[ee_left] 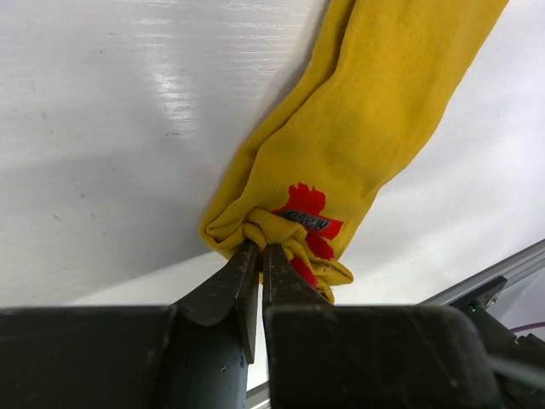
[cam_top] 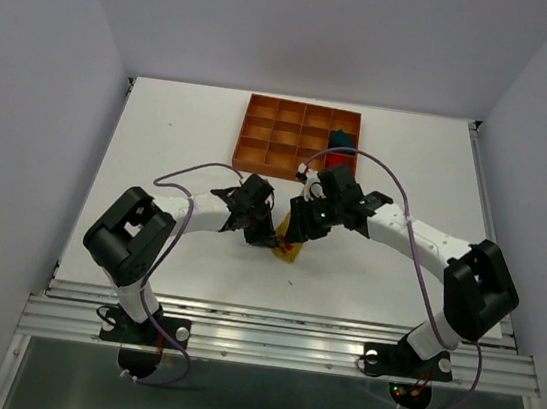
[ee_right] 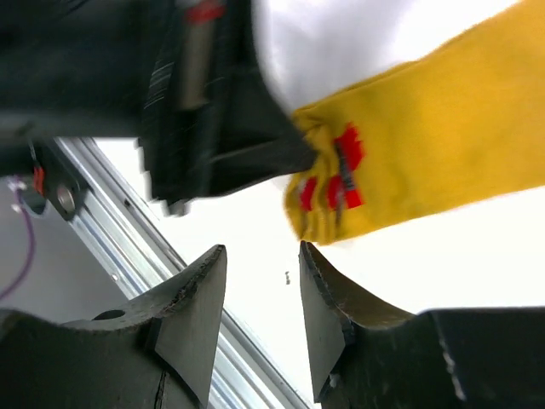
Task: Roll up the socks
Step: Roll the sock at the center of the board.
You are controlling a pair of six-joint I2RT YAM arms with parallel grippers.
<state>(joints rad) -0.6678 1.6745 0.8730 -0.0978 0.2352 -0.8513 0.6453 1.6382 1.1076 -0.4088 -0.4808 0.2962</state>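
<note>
I need to pinch the sock's loose corner (ee_right: 318, 228) with my right gripper before the roll goes on, because my left gripper holds just a corner of the yellow sock's bunched end.
A yellow sock (ee_left: 366, 128) (cam_top: 287, 252) with a red and dark pattern lies stretched on the white table, seen small between both arms in the top view. My left gripper (ee_left: 258, 247) is shut on the sock's bunched near end. In the right wrist view the yellow sock (ee_right: 443, 162) shows the left fingers (ee_right: 255, 153) pinching that end. My right gripper (ee_right: 262, 251) is open just below the sock's end, with nothing between its fingers. A red sock (cam_top: 337, 159) and a dark teal-green sock (cam_top: 341, 139) sit in the tray.
The orange-brown compartmented tray (cam_top: 273, 134) stands at the back of the table. The metal rail (cam_top: 276, 341) runs along the table's near edge, in front of both grippers.
</note>
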